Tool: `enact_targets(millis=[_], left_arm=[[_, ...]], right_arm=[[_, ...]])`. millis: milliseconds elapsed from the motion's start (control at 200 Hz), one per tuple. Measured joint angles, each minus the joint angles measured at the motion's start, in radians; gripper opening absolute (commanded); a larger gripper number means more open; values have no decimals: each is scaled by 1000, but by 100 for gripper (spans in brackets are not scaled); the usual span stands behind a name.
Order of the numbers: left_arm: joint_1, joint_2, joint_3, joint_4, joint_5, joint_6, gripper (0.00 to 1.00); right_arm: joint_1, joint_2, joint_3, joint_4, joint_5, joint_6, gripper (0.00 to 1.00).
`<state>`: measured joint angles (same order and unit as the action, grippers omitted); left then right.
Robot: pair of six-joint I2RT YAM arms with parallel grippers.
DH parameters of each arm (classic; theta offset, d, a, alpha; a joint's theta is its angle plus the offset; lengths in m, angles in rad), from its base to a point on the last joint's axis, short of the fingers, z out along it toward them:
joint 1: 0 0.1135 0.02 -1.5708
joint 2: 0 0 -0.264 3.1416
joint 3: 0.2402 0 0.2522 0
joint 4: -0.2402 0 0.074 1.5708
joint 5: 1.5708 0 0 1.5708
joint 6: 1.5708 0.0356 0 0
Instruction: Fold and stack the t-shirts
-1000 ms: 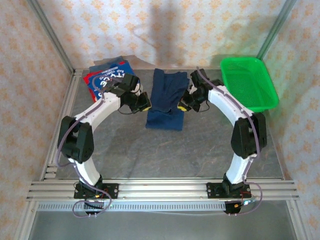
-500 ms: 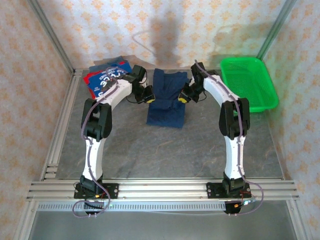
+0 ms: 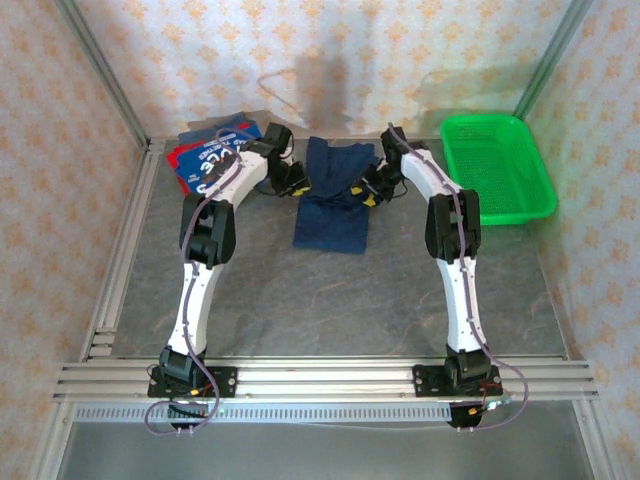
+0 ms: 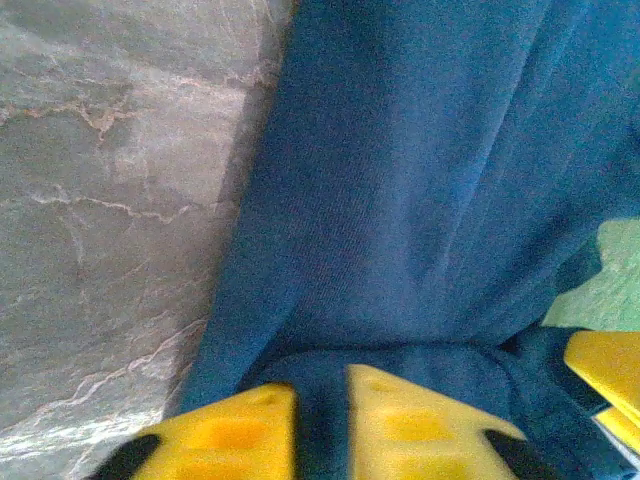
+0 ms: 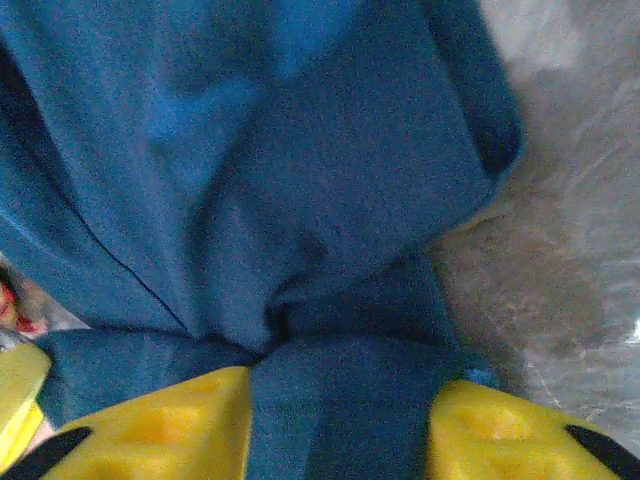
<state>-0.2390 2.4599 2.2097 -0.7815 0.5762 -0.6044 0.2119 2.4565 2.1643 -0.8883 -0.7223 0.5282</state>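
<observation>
The puckered navy t-shirt has my right gripper midway along it, so next I open both grippers, take the front hem's corners (image 3: pixel 362 248) and fold the hem back.
The dark navy t-shirt (image 3: pixel 331 205) lies lengthwise at the middle back of the table. My left gripper (image 3: pixel 297 186) is at the shirt's left edge. In the left wrist view its yellow fingers (image 4: pixel 232 432) are slightly apart, starting to let go of the navy t-shirt (image 4: pixel 420 200), with the gripper (image 4: pixel 322 400) low in frame. My right gripper (image 3: pixel 366 190) is at the shirt's right edge. Its fingers (image 5: pixel 160 425) stand wider apart, open over the navy t-shirt (image 5: pixel 300 180), which puckers just ahead of the gripper (image 5: pixel 340 400). Folded blue and red t-shirts (image 3: pixel 212 152) sit at the back left.
A green mesh basket (image 3: pixel 497 165) stands at the back right, close to the right arm's elbow. Bare grey table (image 3: pixel 330 300) stretches in front of the shirt. Walls and metal frame posts close in the back and sides.
Both arms have stretched out and both grippers have moved toward the back wall along the shirt's edges. The shirt's near hem has drawn slightly away from me.
</observation>
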Motion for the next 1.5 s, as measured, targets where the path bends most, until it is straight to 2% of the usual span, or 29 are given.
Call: enact_targets(millis=[80, 145, 325, 450, 590, 711, 816, 916, 1246, 1501], left_arm=[[5, 4, 31, 2, 8, -37, 62], [11, -1, 49, 16, 11, -61, 68], [26, -101, 12, 32, -11, -87, 70], [32, -300, -167, 65, -19, -85, 70], [26, -495, -392, 113, -16, -72, 68], [17, -565, -621, 183, 2, -67, 67], [8, -550, -794, 236, 34, -68, 66], [-10, -525, -888, 260, 66, -71, 65], [-34, -494, -911, 382, 105, -87, 61], [-30, -438, -890, 395, 124, -103, 55]], right_arm=[[-13, -14, -2, 33, 12, 17, 52], [-23, -59, -46, 75, 33, 22, 54], [-32, -349, -299, 181, 72, 31, 55], [-27, -595, -529, 280, 58, 52, 54], [-1, -722, -774, 383, 42, 84, 55], [55, -731, -961, 438, 40, 118, 55], [102, -732, -1092, 501, 33, 161, 56], [122, -732, -1169, 560, 25, 206, 55], [124, -703, -1203, 774, 10, 315, 55], [126, -644, -1199, 822, -4, 348, 53]])
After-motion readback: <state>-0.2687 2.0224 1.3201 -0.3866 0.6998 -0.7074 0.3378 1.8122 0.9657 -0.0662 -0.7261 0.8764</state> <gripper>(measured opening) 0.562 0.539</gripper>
